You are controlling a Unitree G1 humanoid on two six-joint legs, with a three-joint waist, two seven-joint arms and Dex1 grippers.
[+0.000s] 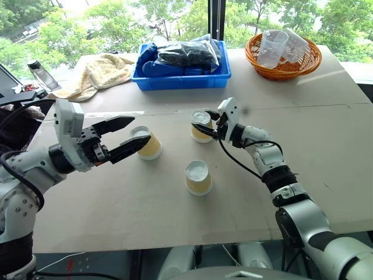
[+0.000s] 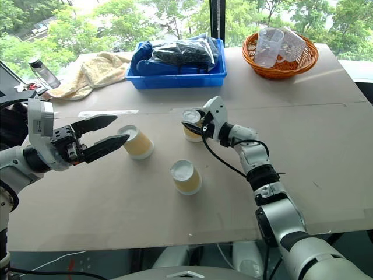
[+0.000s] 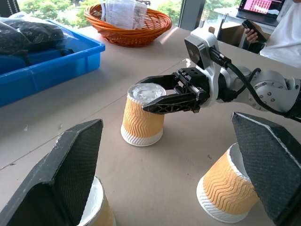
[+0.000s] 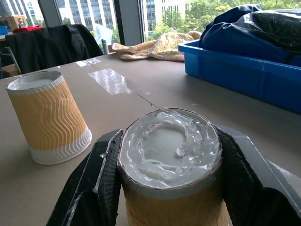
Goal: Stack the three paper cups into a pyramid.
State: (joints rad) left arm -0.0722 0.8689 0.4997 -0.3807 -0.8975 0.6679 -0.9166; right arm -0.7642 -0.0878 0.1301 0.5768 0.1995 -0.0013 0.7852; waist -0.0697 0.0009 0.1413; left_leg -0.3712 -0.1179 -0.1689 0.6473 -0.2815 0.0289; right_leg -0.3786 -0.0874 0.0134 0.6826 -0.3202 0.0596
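Observation:
I have the far paper cup to put down with my right gripper. I need to set it close beside the paper cup nearest the front edge (image 1: 226, 188).
Three yellow-tan paper cups stand upside down on the table. My right gripper (image 1: 205, 125) is shut on the far paper cup (image 1: 200, 136), one finger on each side just under its white base (image 4: 169, 146). The left paper cup (image 1: 150, 149) stands by my left gripper (image 1: 137, 132), which is open, with its lower fingertip at that cup's top. That same cup shows in the right wrist view (image 4: 47, 115). The third paper cup (image 1: 198, 178) stands alone nearer the front edge. No pyramid is in view.
A blue bin (image 1: 180, 80) of dark bags sits at the back centre. An orange basket (image 1: 284, 63) with clear plastic cups is at the back right, a beige towel (image 1: 99, 73) and a bottle (image 1: 41, 73) at the back left. A person (image 3: 287, 28) sits beyond the table.

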